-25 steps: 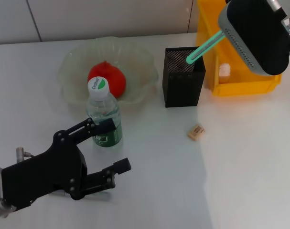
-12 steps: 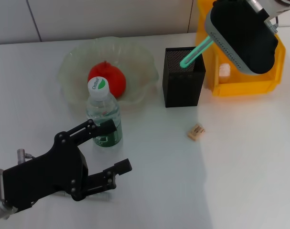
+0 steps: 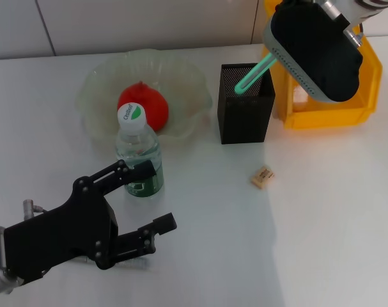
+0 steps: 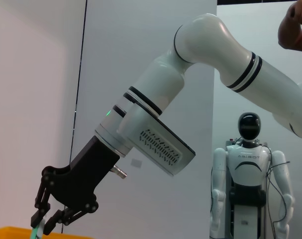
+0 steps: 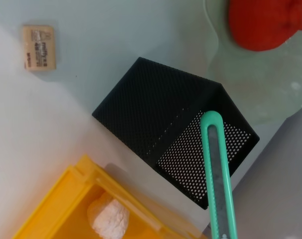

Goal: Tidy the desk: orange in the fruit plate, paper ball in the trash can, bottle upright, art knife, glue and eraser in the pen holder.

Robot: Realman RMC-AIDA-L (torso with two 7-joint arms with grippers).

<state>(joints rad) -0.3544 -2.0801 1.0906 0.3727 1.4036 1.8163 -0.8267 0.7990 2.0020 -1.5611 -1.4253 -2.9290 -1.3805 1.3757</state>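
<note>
I should let go of the green art knife with my right gripper inside the pen holder, against the side (image 3: 263, 86) (image 5: 170, 170) nearest the yellow trash can.
My right gripper (image 3: 277, 56) hangs above the black mesh pen holder (image 3: 245, 115), shut on the green art knife (image 3: 252, 75). The knife slants down, its tip at the holder's opening (image 5: 216, 149). The left wrist view shows that same gripper (image 4: 41, 223) from afar. The tan eraser (image 3: 262, 176) lies on the table in front of the holder. The reddish orange (image 3: 143, 105) sits in the clear fruit plate (image 3: 184, 73). The bottle (image 3: 138, 153) stands upright beside my open left gripper (image 3: 158, 195). A white paper ball (image 5: 108, 214) lies in the yellow trash can (image 5: 61, 209). The glue is out of view.
The yellow trash can (image 3: 328, 115) stands right beside the pen holder at the back right. The fruit plate is close to the holder's other side. Bare table spreads around the eraser and toward the near right.
My right gripper has moved left and a little down with the art knife, bringing its tip over the pen holder's opening. The left arm has stayed put.
</note>
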